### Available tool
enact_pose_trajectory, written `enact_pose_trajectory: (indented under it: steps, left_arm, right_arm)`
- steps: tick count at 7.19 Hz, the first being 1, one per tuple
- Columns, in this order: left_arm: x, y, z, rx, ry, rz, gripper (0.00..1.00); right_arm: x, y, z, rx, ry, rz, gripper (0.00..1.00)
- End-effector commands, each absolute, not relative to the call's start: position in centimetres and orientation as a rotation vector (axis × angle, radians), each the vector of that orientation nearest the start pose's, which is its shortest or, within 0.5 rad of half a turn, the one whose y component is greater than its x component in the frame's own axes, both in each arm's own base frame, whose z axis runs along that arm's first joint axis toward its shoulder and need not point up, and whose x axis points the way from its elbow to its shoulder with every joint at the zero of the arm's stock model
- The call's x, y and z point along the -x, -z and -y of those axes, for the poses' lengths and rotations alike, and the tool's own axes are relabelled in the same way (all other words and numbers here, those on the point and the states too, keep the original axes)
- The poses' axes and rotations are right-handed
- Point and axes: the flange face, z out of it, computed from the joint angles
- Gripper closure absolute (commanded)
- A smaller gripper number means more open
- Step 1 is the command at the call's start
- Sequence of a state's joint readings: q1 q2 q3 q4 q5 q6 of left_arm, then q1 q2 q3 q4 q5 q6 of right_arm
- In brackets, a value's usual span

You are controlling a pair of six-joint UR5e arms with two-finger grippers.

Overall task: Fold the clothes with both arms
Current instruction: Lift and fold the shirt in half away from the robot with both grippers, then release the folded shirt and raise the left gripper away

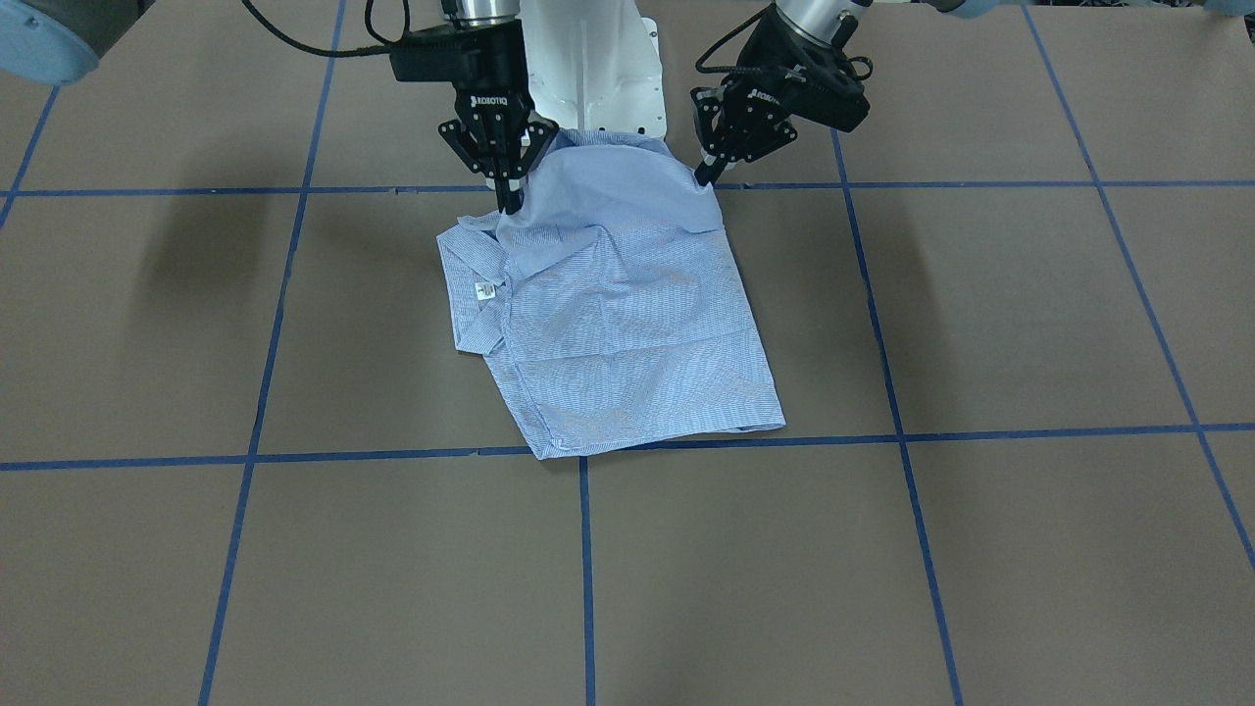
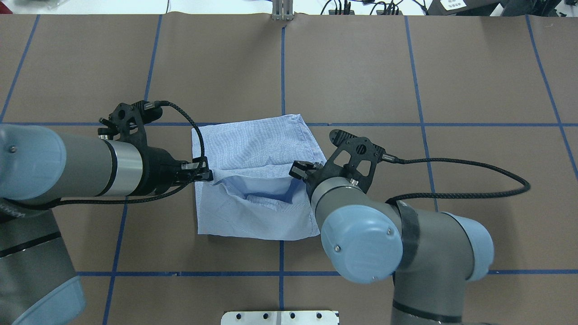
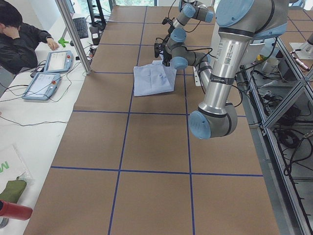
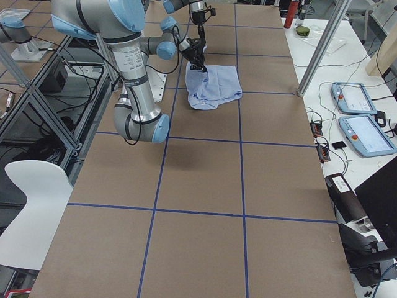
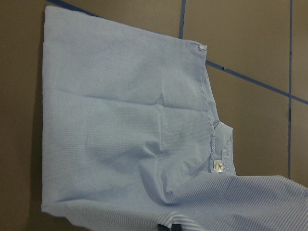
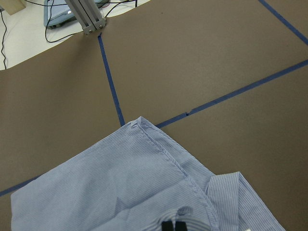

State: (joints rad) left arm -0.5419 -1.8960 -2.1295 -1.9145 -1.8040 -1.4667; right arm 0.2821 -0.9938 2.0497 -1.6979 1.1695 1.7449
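Note:
The edge held by my left gripper needs to be let go just inside the shirt's corner (image 1: 756, 425) (image 5: 61, 16) farthest from the white neck label.
The light blue striped shirt (image 1: 627, 333) lies folded on the brown table, its collar and white neck label (image 1: 484, 289) toward my right side. My left gripper (image 1: 706, 178) is shut on one corner of the shirt's edge nearest my base. My right gripper (image 1: 510, 199) is shut on the other corner. Between them the edge is lifted off the table and sags over the rest of the shirt (image 2: 253, 144). In the overhead view the left gripper (image 2: 206, 175) and right gripper (image 2: 300, 171) hold this raised fold. Both wrist views show the shirt (image 5: 125, 120) (image 6: 120, 192) below the fingertips.
The white pedestal base (image 1: 588, 69) stands just behind the shirt. An aluminium post (image 2: 282, 13) stands at the far table edge. Teach pendants (image 3: 46, 73) and a seated person (image 3: 19, 34) are beyond that edge. Blue tape lines (image 1: 585, 569) grid the table.

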Motion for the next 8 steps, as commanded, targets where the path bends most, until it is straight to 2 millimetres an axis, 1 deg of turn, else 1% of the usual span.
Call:
enact_pose_trajectory:
  steps: [1, 2, 3, 4, 5, 6, 7, 8]
  left_arm:
    - [-39.1, -22.0, 40.7, -0.26, 0.235, -1.146, 1.0]
    - [-40.3, -22.5, 42.6, -0.305, 0.252, -1.109, 1.0]
    - [-42.5, -23.9, 44.7, -0.332, 0.243, -1.054, 1.0]
    - [-44.3, -25.2, 46.0, -0.334, 0.233, -1.043, 1.0]
    - [-45.4, -27.6, 47.4, -0.337, 0.239, -1.033, 1.0]
    - [-46.0, -29.4, 48.5, -0.343, 0.243, -1.031, 1.0]
    - [-46.5, -30.2, 50.4, -0.359, 0.229, -1.0, 1.0]
    - [-46.9, -31.1, 51.8, -0.366, 0.22, -0.971, 1.0]
  right_arm:
    - [51.9, -16.3, 38.8, -0.443, -0.622, 0.863, 1.0]
    - [53.6, -16.9, 41.5, -0.445, -0.626, 0.845, 1.0]
    - [55.5, -17.7, 44.0, -0.449, -0.627, 0.837, 1.0]
    - [57.4, -18.9, 46.6, -0.444, -0.628, 0.839, 1.0]
    - [59.5, -19.9, 48.6, -0.45, -0.622, 0.832, 1.0]
    - [60.6, -21.1, 49.6, -0.449, -0.62, 0.823, 1.0]
    - [60.7, -21.9, 50.1, -0.448, -0.609, 0.808, 1.0]
    - [61.0, -22.6, 50.3, -0.447, -0.606, 0.793, 1.0]
